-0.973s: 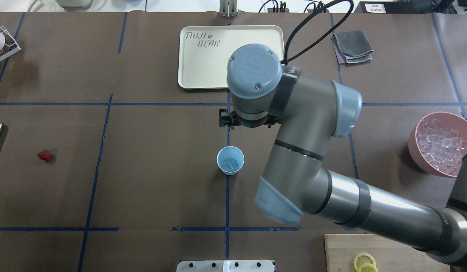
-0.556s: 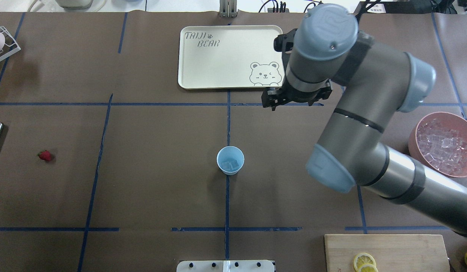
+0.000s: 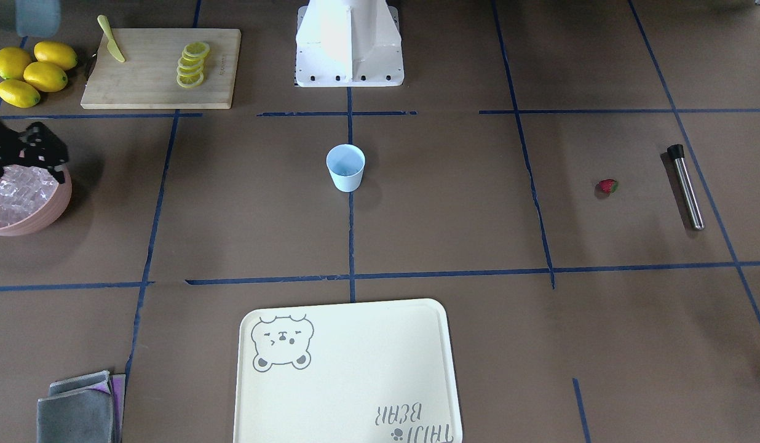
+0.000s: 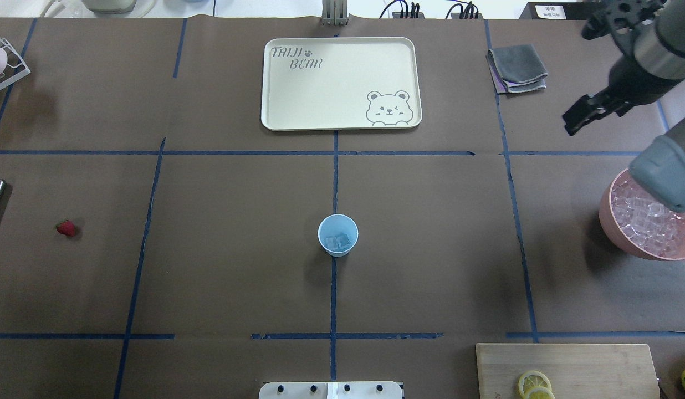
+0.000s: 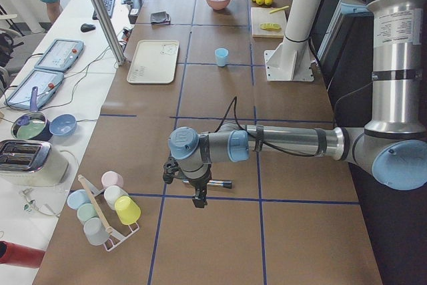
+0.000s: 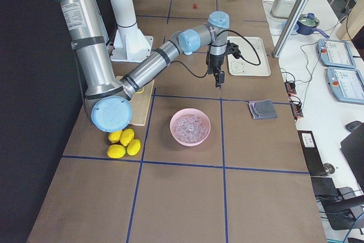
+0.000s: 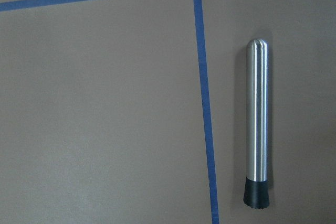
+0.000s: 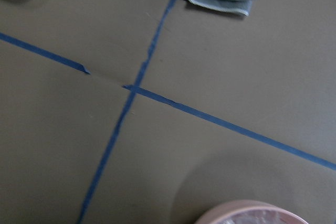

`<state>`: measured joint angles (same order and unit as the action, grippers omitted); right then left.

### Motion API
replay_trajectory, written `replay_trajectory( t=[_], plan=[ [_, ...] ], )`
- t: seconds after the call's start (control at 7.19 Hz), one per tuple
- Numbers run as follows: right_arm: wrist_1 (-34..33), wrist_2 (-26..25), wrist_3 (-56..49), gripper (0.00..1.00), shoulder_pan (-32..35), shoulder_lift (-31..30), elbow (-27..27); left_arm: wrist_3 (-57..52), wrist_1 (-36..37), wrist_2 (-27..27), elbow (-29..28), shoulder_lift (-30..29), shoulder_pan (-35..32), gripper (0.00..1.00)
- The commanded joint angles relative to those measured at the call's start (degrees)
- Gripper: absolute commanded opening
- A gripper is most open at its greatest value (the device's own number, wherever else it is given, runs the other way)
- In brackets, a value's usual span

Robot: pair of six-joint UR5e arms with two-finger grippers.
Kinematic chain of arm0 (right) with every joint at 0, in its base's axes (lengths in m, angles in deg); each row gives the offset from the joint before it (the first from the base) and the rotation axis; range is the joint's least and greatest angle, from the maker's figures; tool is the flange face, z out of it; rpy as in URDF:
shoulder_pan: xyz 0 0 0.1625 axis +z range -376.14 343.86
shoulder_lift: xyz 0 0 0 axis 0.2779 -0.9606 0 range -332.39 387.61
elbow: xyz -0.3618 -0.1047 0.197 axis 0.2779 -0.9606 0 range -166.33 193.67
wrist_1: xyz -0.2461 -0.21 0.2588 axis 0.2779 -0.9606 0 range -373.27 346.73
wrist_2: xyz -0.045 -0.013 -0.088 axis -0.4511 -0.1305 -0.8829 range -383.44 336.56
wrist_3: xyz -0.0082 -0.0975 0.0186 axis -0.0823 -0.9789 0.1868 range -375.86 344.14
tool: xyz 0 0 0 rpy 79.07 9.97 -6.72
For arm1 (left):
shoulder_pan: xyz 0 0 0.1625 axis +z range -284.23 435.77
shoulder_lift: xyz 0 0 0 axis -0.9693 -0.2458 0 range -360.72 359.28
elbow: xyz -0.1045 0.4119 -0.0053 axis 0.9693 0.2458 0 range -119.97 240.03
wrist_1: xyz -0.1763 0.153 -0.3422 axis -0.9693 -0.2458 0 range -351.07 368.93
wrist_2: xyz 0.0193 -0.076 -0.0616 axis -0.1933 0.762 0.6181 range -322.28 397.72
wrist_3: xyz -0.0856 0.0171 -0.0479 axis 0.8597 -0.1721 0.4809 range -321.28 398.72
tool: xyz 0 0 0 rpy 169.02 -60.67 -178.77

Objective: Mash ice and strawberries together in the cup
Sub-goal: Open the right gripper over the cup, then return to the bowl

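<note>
Next, I should close my right gripper in the pink bowl on an ice cube near the middle of the ice pile (image 3: 12, 183).
The light blue cup (image 4: 338, 235) stands upright at the table's middle with a couple of ice cubes (image 4: 339, 242) in it. More ice (image 4: 647, 221) fills the pink bowl (image 4: 608, 221) at the right edge. The strawberry (image 4: 66, 228) lies alone far left. My right gripper (image 4: 589, 113) hangs open and empty beyond the bowl, far from the cup. My left gripper (image 5: 198, 198) shows only in the exterior left view, above the steel muddler (image 7: 257, 124); it is open.
A cream bear tray (image 4: 298, 100) lies at the far centre, with folded grey cloths (image 4: 517, 67) to its right. A cutting board (image 3: 158, 67) with lemon slices and a knife, and several whole lemons (image 3: 29, 72), sit near the robot base. A cup rack (image 5: 103, 208) stands at the left end.
My right arm has swung away from above the cup, to the right and farther back, until it is beyond the pink bowl. The cup, ice and strawberry have not moved.
</note>
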<state>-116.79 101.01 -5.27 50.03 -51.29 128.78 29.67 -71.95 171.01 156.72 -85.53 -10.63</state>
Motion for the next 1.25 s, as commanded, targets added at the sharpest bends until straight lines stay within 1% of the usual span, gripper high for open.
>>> replay_trajectory(
  t=[0.0,0.14,0.28,0.42,0.56,0.83,1.11],
  plan=[
    [13.88,3.08,-7.93,0.99,4.23,-15.25,-0.05,0.00,-0.07,0.03,0.25,0.00,0.00,1.00],
    [19.87,2.99,-8.04,0.98,4.23,-17.84,-2.32,0.00,-0.07,0.03,0.17,-0.09,0.09,1.00],
    [20.62,1.60,-7.52,0.96,3.97,-17.87,-4.08,0.00,-0.07,0.03,0.34,0.00,0.00,1.00],
    [20.54,1.24,-5.77,0.96,3.10,-17.87,-5.84,0.00,0.02,0.03,0.43,0.00,0.00,1.00],
    [20.72,0.97,-0.36,0.96,1.18,-17.87,-6.12,0.00,-0.07,0.03,0.34,0.00,0.09,1.00],
    [20.98,-0.87,4.77,0.94,-2.35,-17.78,-6.12,0.00,0.02,0.03,0.34,0.00,0.00,1.00],
    [20.89,-0.79,13.36,0.86,-2.88,-17.95,-6.73,0.00,0.02,0.03,0.25,0.00,0.00,1.00]
  ],
)
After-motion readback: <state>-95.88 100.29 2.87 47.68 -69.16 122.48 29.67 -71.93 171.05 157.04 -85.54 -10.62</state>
